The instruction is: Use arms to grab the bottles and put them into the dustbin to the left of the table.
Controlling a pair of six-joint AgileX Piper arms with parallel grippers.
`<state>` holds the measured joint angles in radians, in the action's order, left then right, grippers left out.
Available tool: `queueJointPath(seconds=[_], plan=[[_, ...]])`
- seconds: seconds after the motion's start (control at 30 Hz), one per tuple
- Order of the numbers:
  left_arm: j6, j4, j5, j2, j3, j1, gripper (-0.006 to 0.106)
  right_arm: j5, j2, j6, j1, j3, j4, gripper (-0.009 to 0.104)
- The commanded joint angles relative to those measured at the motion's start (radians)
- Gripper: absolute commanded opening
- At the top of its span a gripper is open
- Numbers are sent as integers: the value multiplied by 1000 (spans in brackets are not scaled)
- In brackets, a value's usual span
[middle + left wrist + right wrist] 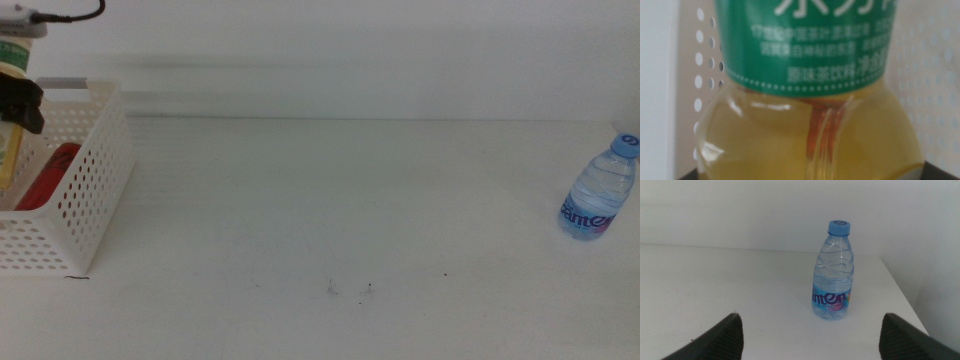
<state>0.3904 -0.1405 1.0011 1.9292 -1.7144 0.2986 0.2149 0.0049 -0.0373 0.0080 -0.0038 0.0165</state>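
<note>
The robot's left gripper should release the yellow tea bottle inside the white dustbin (31,182), next to the red can.
My left gripper (20,100) hangs over the white basket (95,190) at the table's left end, shut on the yellow tea bottle (805,135). Its green label and yellow liquid fill the left wrist view, with the basket's perforated wall behind. A red can (55,172) lies inside the basket. The clear water bottle (598,190) with blue cap stands upright at the table's far right edge. In the right wrist view the water bottle (834,275) stands ahead of my right gripper (810,340), whose jaws are open and apart from it. The right arm does not show in the middle view.
The white table (330,210) stretches bare between basket and water bottle, with tiny dark specks (350,290) near the front. The table's right edge (900,290) runs close beside the water bottle.
</note>
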Motion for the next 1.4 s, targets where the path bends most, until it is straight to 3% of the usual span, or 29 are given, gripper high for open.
queueJointPath(seconds=[0.0,0.43,0.63,0.73,0.77,0.87,0.93,1.37], plan=[[-17,1,-51,3,-23,12,0,-13,-5,-5,-9,4,3,90],[-17,-9,-55,59,-23,20,1,-13,-5,-5,-9,4,3,90],[-17,-38,-48,59,-23,20,21,-13,-5,-5,-9,4,3,90],[-14,-47,-47,59,-23,20,37,-13,-5,-5,-9,4,3,90],[-9,-47,-46,59,-23,20,44,-13,-5,-5,-9,4,3,90],[-6,-33,-46,59,-23,20,79,-13,-5,-5,-9,4,3,90],[-6,-33,-44,59,-23,20,93,-13,-5,-5,-9,4,3,90],[-63,-101,138,49,-135,-17,94,-13,-5,-5,-9,4,3,90]])
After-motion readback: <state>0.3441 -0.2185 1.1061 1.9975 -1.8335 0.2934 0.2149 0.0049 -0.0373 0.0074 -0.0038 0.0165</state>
